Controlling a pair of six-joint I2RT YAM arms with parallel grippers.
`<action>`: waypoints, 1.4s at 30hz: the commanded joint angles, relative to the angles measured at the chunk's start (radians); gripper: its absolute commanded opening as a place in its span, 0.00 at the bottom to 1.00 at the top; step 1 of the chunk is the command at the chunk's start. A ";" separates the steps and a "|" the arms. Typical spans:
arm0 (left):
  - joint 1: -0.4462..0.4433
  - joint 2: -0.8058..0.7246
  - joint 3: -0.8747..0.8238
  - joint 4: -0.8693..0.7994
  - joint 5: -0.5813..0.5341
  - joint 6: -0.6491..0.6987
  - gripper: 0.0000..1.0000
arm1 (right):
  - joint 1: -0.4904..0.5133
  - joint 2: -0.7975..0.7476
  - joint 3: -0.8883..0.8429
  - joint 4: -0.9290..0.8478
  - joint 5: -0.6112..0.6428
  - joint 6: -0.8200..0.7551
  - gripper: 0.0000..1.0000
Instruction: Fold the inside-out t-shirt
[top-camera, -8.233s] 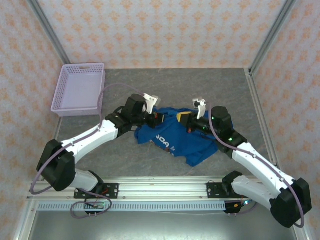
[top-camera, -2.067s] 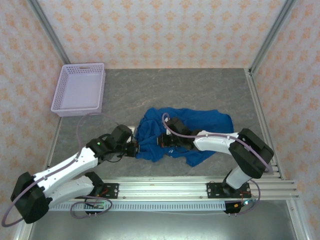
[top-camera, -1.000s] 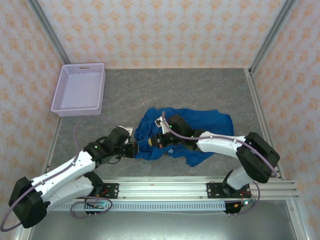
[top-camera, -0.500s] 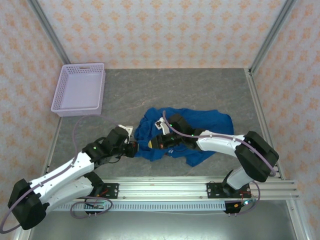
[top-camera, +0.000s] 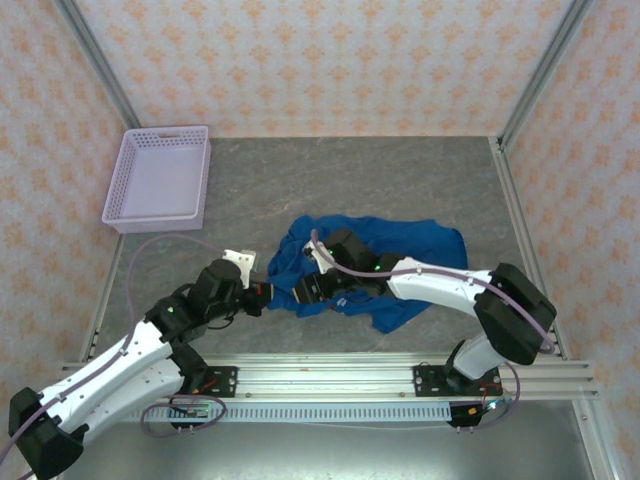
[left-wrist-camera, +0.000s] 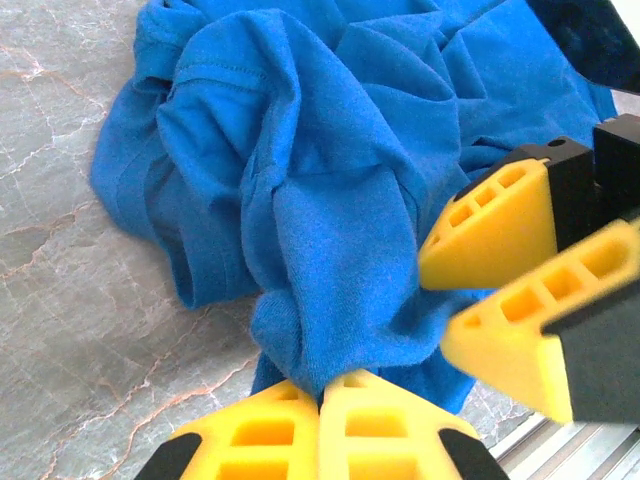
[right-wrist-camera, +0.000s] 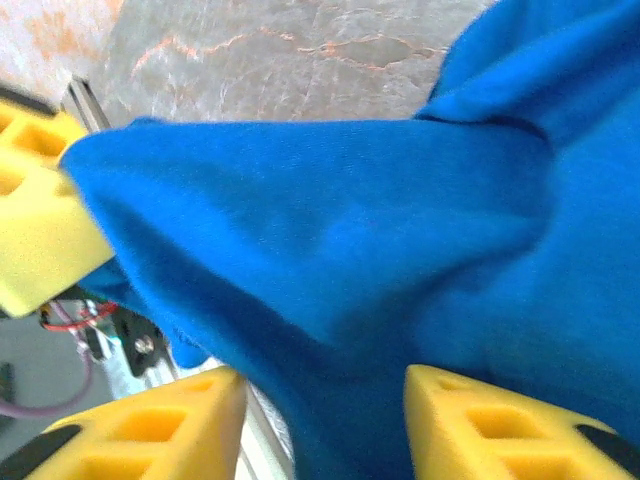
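Observation:
The t-shirt bunches into a narrow fold at the left gripper, so that gripper should let go and take the fold's edge (left-wrist-camera: 270, 325) anew while the right gripper pinches the cloth and holds it.
The inside-out t-shirt (top-camera: 410, 245) is royal blue and lies crumpled in the middle of the table. My left gripper (top-camera: 264, 297) is at its left edge, shut on a pinched fold of the cloth (left-wrist-camera: 320, 340). My right gripper (top-camera: 302, 290) is right beside it, reaching in from the right. Its jaws stand open, with blue cloth (right-wrist-camera: 330, 250) draped across the gap between the yellow fingers (right-wrist-camera: 470, 410). In the left wrist view those right fingers (left-wrist-camera: 490, 225) stand apart, close to my left gripper (left-wrist-camera: 320, 392). A bit of white lettering shows by my right gripper.
A lavender mesh basket (top-camera: 160, 178) stands at the back left. Metal frame posts rise at the back corners, and the rail (top-camera: 330, 375) with the arm bases runs along the near edge. Bare grey table (top-camera: 350, 175) lies behind the shirt.
My right gripper has opened and come down to the cloth. The left gripper stays shut on the fold, and its arm has shifted a little to the left.

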 joint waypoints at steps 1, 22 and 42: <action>0.009 0.006 0.000 -0.005 0.003 0.007 0.00 | 0.027 0.002 0.045 -0.058 0.074 -0.147 0.49; 0.012 0.104 0.045 -0.055 -0.184 0.020 0.25 | -0.005 0.046 -0.015 0.257 -0.229 0.161 0.00; 0.015 0.150 0.125 -0.202 -0.281 -0.020 0.49 | -0.017 0.174 0.075 -0.091 -0.273 0.070 0.02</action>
